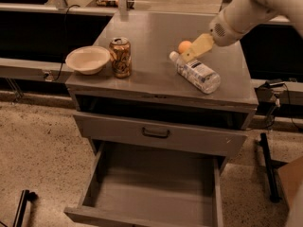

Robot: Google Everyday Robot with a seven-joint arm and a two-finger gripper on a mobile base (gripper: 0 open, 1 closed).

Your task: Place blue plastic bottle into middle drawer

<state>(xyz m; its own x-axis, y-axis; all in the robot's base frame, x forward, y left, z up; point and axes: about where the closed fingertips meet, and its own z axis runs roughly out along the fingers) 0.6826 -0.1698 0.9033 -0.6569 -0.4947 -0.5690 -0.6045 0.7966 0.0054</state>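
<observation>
The robot's gripper will next close around the body of the plastic bottle (pixel 191 68), between the bottle's middle and its white cap.
The clear plastic bottle (pixel 198 73) lies on its side on the right half of the grey cabinet top (pixel 151 37), white cap pointing back-left. My gripper (pixel 190 53) reaches in from the upper right and hangs just above the bottle's cap end, next to a small orange ball (pixel 184 46). The middle drawer (pixel 151 193) is pulled out below, a deep grey tray with a bare floor.
A gold-brown drink can (pixel 120 56) stands upright at the left of the cabinet top beside a cream bowl (pixel 87 59). A closed drawer front with a black handle (pixel 156 133) sits above the open drawer. A black stand (pixel 267 169) is on the floor at the right.
</observation>
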